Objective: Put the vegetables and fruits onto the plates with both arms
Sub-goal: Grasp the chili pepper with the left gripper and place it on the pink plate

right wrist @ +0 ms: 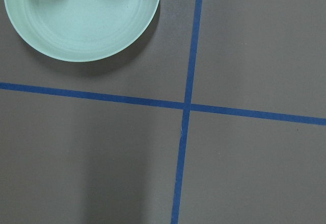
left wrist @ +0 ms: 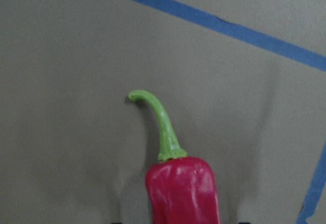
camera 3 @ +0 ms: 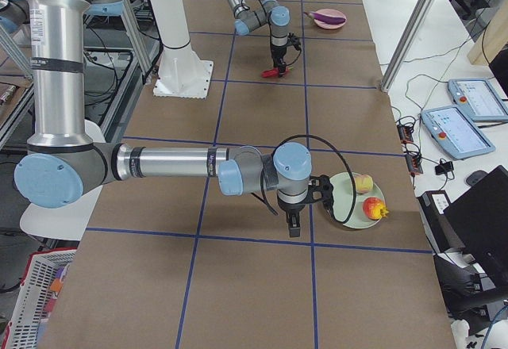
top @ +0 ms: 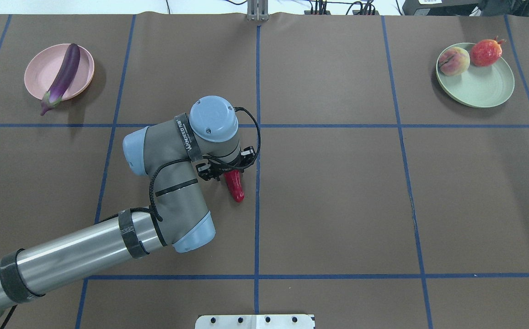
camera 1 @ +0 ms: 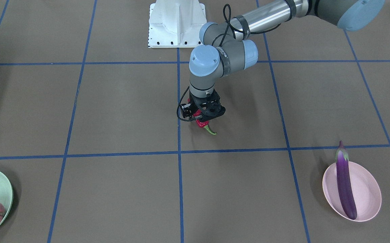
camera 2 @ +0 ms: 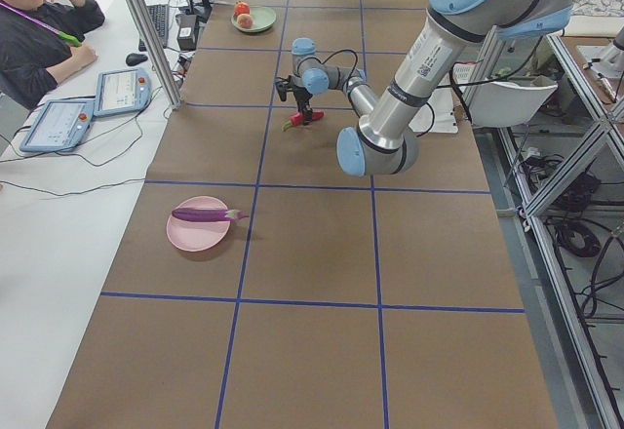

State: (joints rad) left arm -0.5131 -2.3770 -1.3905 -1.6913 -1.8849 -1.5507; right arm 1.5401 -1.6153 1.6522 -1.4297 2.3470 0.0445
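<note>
Next, my left gripper releases the red chili on the pink plate's bare surface (camera 1: 369, 188), next to the purple eggplant.
My left gripper (camera 1: 201, 118) is closing on the red chili (camera 1: 202, 124) near the table's middle. The chili's green stem points toward the operators' side, and it also shows in the front view and the left wrist view (left wrist: 183, 191). The purple eggplant (top: 63, 75) lies across the pink plate (top: 40, 73), its cap over the rim. The peach (top: 453, 61) and the pomegranate (top: 486, 52) sit on the mint green plate (top: 483, 87). My right gripper (camera 3: 292, 226) hangs beside the green plate (camera 3: 349, 210); I cannot tell if it is open.
The white base block (camera 1: 176, 23) stands at the robot's edge of the table. Blue tape lines cross the brown table cover. An operator (camera 2: 39, 19) and tablets (camera 2: 93, 102) are beside the table. A metal post (camera 3: 417, 24) stands at the far edge.
</note>
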